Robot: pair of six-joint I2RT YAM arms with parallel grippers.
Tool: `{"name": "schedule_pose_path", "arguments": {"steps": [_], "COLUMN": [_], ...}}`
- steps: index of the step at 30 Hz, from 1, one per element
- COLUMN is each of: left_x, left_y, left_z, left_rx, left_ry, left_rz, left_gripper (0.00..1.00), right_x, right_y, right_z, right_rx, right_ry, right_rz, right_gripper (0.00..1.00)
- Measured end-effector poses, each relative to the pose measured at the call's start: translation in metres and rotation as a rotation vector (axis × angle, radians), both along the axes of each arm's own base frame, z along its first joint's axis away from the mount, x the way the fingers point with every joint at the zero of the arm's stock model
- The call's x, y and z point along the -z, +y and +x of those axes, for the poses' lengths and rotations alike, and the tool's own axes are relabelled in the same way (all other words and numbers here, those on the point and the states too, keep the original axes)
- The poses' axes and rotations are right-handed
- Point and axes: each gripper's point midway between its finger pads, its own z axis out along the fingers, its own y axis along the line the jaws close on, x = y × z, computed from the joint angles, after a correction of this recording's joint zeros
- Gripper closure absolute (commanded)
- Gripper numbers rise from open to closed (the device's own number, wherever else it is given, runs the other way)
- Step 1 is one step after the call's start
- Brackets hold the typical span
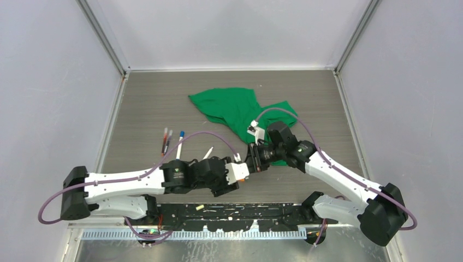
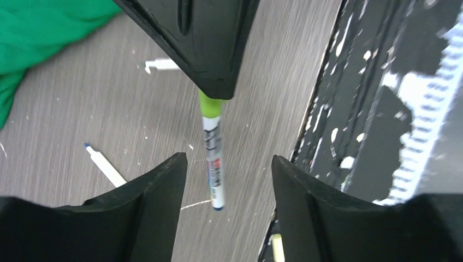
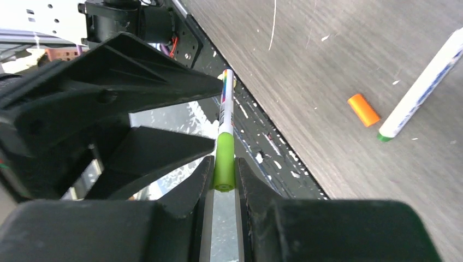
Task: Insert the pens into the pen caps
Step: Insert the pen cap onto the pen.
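Observation:
Next, my left gripper takes the pen's body [image 2: 214,155] and lays it there, as my right gripper holds the pen's light green cap far from the other capped pens.
My right gripper [image 3: 223,176] is shut on a light green pen cap [image 3: 224,161]. A white-barrelled pen [image 3: 226,103] is seated in that cap and sticks out toward the left arm. In the left wrist view the same pen [image 2: 214,164] hangs from the right gripper [image 2: 210,82], its green cap [image 2: 210,105] just below those fingers. My left gripper [image 2: 229,177] stands open around the pen's free end, with a gap on each side of the barrel. From above, the two grippers [image 1: 243,170] [image 1: 254,157] meet near the table's front middle.
Loose pens [image 1: 166,141] [image 1: 179,144] [image 1: 207,153] lie left of centre, one with a blue tip [image 2: 104,164]. An orange cap [image 3: 363,109] lies beside a green-tipped pen [image 3: 423,87]. A green cloth [image 1: 240,109] is at the back. A yellowish cap [image 1: 200,207] rests on the black base plate [image 1: 262,210].

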Motion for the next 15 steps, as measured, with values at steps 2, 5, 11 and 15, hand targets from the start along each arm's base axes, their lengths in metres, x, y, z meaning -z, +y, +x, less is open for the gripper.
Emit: {"name": "schedule_pose_path", "arguments": {"steps": [2, 5, 11, 15], "left_x": [-0.02, -0.043, -0.042, -0.041], "left_y": [-0.007, -0.004, 0.007, 0.011], "left_z": [0.0, -0.001, 0.002, 0.006], "left_rx": [-0.009, -0.033, -0.099, -0.138], "left_ry": [-0.008, -0.015, -0.007, -0.009], "left_rz": [-0.089, -0.173, -0.159, -0.152], "left_gripper": [0.29, 0.24, 0.27, 0.39], "right_x": [-0.01, -0.026, -0.035, -0.04], "right_y": [-0.002, -0.003, -0.006, -0.006], "right_z": [0.006, 0.011, 0.007, -0.001], "right_rx": [-0.001, -0.011, -0.045, -0.079], "right_ry": [-0.045, -0.104, -0.117, -0.104], "right_rz": [-0.013, -0.012, -0.017, 0.009], "right_gripper": [0.99, 0.99, 0.99, 0.99]}}
